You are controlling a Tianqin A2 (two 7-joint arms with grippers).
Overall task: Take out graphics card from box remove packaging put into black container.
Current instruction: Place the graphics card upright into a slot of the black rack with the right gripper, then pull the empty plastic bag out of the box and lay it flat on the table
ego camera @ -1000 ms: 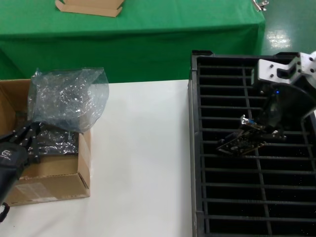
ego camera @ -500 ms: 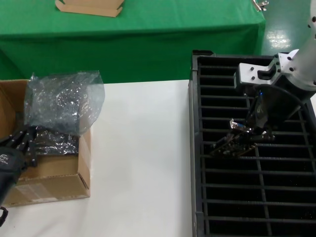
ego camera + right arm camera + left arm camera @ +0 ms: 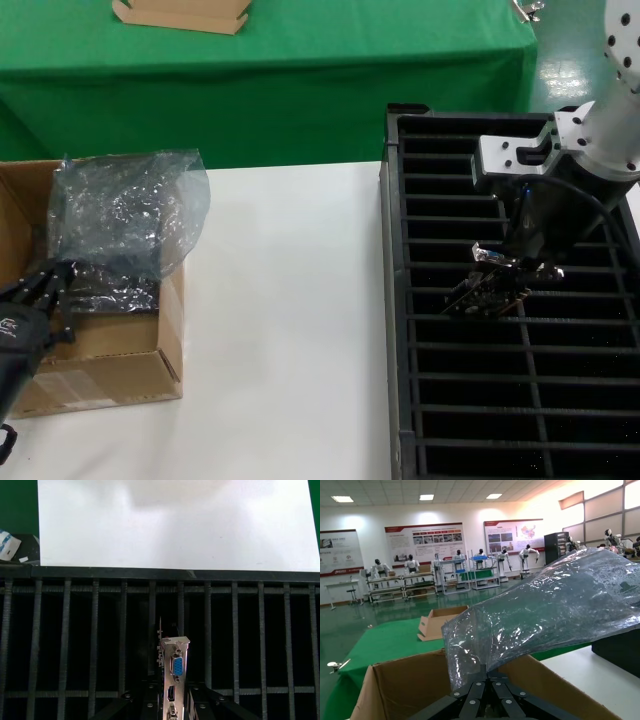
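Observation:
My right gripper is going to the black container, close to its rim beside the table. It will release the graphics card between the black container's dividers (image 3: 454, 294) (image 3: 166, 626) there.
My right gripper (image 3: 518, 268) is shut on the graphics card (image 3: 490, 290), a dark board with a silver bracket, held tilted just above the slotted dividers of the black container (image 3: 400, 300). In the right wrist view the bracket (image 3: 174, 672) with its blue port stands between my fingers over the slots (image 3: 125, 630). My left gripper (image 3: 60, 285) is shut on the crinkly clear plastic bag (image 3: 125, 210), which hangs over the brown cardboard box (image 3: 100, 375) at the left. In the left wrist view the bag (image 3: 535, 615) rises from my closed fingertips (image 3: 487, 672) above the box wall (image 3: 400, 690).
The white table top (image 3: 290, 320) lies between the box and the container. Dark wrapped boards (image 3: 110, 290) lie inside the box. A green-covered table (image 3: 300, 60) stands behind, with a flat tan cardboard tray (image 3: 180, 14) on it.
My right gripper has carried the card left, then slightly right, and lower toward the dividers. My left gripper has drifted a little left with the bag.

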